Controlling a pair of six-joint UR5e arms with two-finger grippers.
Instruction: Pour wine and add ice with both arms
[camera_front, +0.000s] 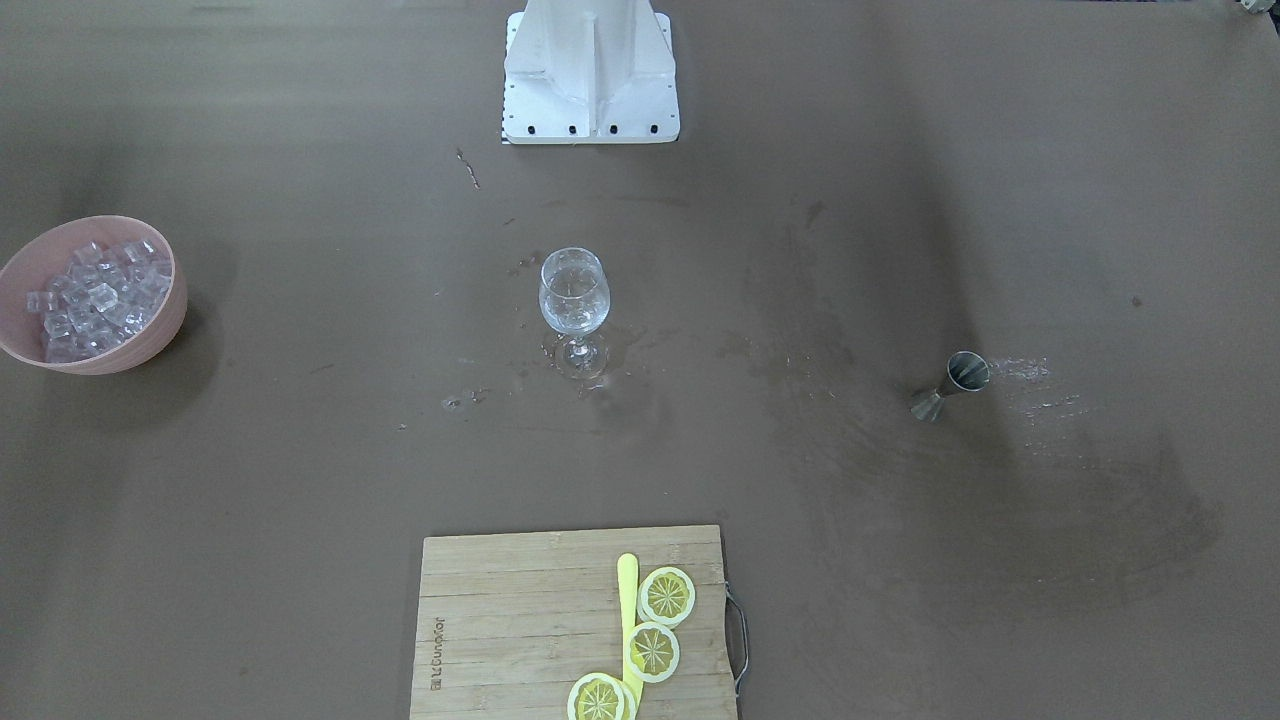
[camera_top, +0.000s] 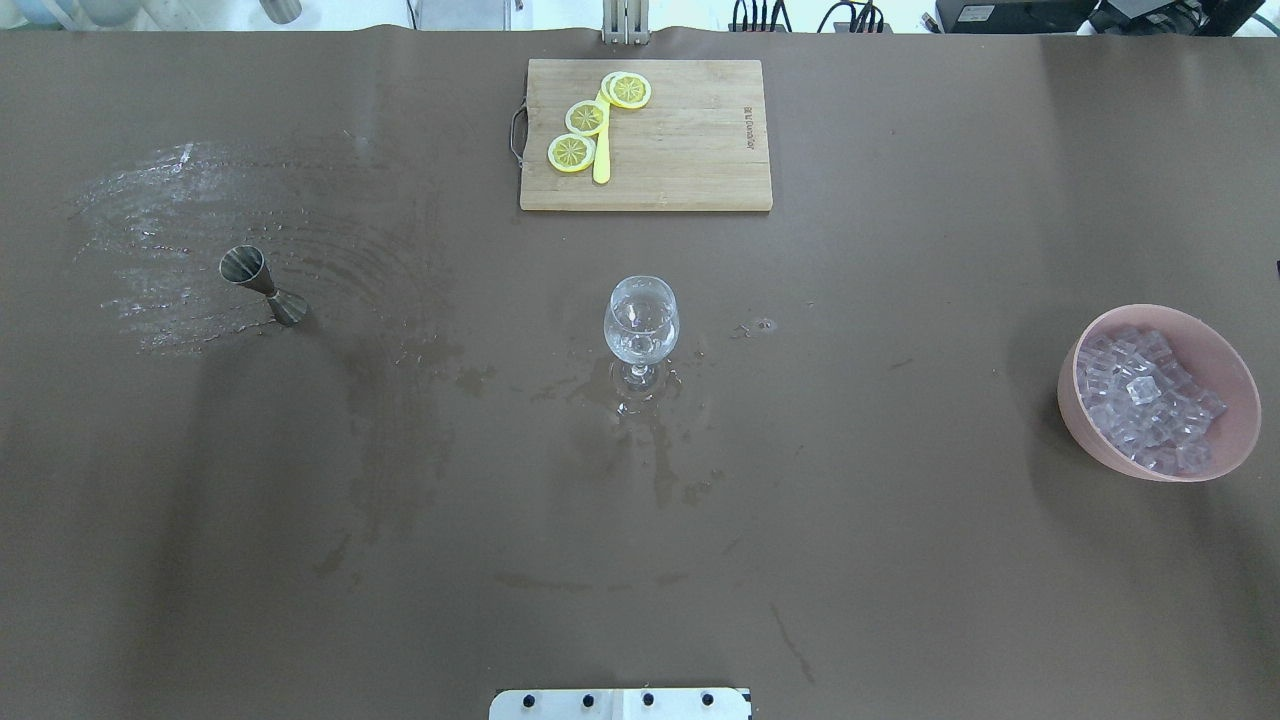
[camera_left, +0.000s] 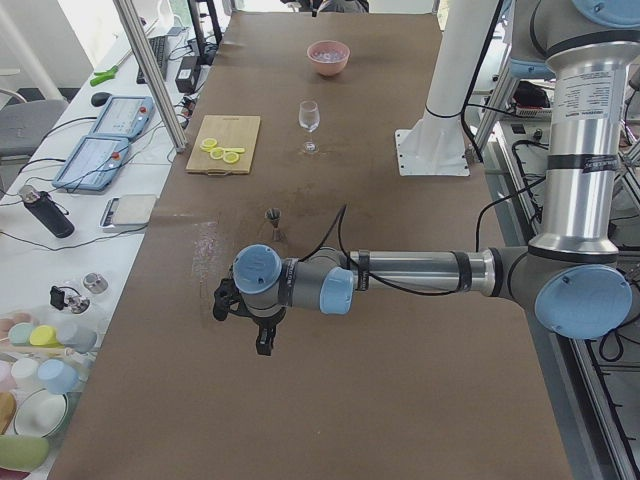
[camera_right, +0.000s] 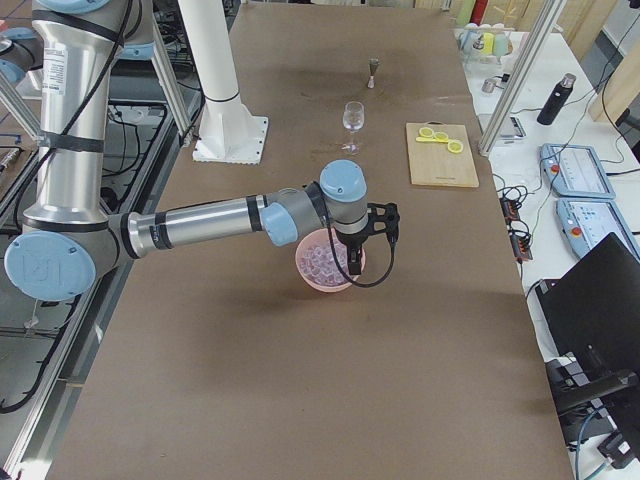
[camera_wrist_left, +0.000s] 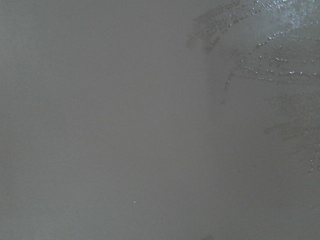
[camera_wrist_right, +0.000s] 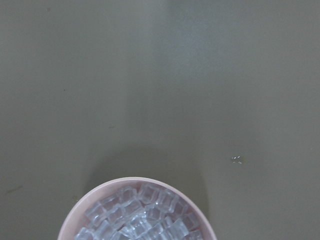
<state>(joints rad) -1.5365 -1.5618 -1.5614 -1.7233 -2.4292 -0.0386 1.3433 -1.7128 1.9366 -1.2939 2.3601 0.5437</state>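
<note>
I need to next lower my right gripper to the middle of the ice heap (camera_front: 101, 295) (camera_wrist_right: 139, 224) in the pink bowl and close it on the top cube there.
The ice (camera_front: 95, 295) is a heap of small clear cubes in a pink bowl (camera_front: 160, 335), also in the overhead view (camera_top: 1145, 400) and the right wrist view (camera_wrist_right: 140, 217). A clear stemmed glass (camera_front: 574, 295) stands upright mid-table. A metal jigger (camera_front: 950, 385) stands on a wet patch. My left gripper (camera_left: 264, 345) shows only in the exterior left view, hanging low over bare table short of the jigger. My right gripper (camera_right: 355, 265) shows only in the exterior right view, hanging over the bowl. I cannot tell whether either is open or shut.
A wooden cutting board (camera_front: 520, 620) with lemon slices (camera_front: 666, 596) and a yellow knife lies at the operators' side. The white fixed stand (camera_front: 590, 70) is at the robot's side. Wet smears (camera_top: 150, 250) spread around the jigger and the glass foot.
</note>
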